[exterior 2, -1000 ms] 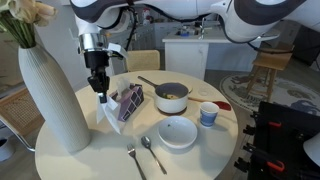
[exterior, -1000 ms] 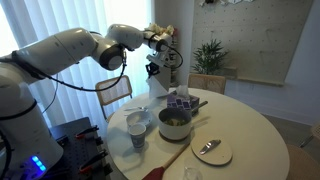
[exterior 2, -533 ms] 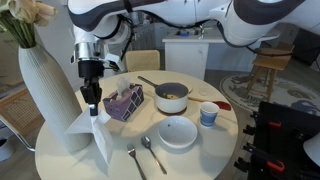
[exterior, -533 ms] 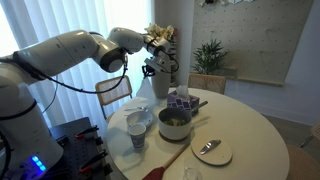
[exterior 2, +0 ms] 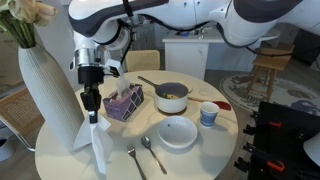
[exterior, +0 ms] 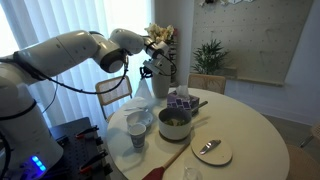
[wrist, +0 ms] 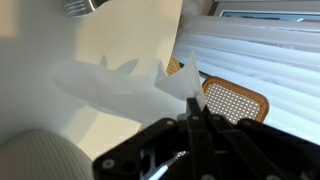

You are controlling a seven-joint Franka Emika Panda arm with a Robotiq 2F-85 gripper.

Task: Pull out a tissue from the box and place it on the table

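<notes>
The tissue will go down on the white table (exterior: 134, 103) (wrist: 122, 88) near the table's edge by the cane-backed chair, where my gripper needs to let go of it.
My gripper (exterior 2: 90, 102) is shut on the top of the white tissue (exterior 2: 97, 146). The tissue hangs as a limp cone, its lower end at the white table (exterior 2: 215, 160), between the tall white vase (exterior 2: 50, 95) and the purple and white box (exterior 2: 125, 102). The tissue is clear of the box. In an exterior view the gripper (exterior: 150, 68) is above the table's far edge, with the tissue (exterior: 141, 96) below it and the box (exterior: 178, 101) to the right. In the wrist view the shut fingers (wrist: 193, 112) pinch the tissue (wrist: 125, 82) over the table top.
A grey-green pot (exterior 2: 171, 97), a white plate (exterior 2: 178, 133), a blue-patterned cup (exterior 2: 208, 114) and a fork and spoon (exterior 2: 148, 152) lie on the table. A cane-backed chair (wrist: 236, 98) stands beyond the table edge. The vase is close beside the gripper.
The tissue has come free of the box. My gripper has moved away from the box towards the vase and a little lower, and the tissue now hangs straight down.
</notes>
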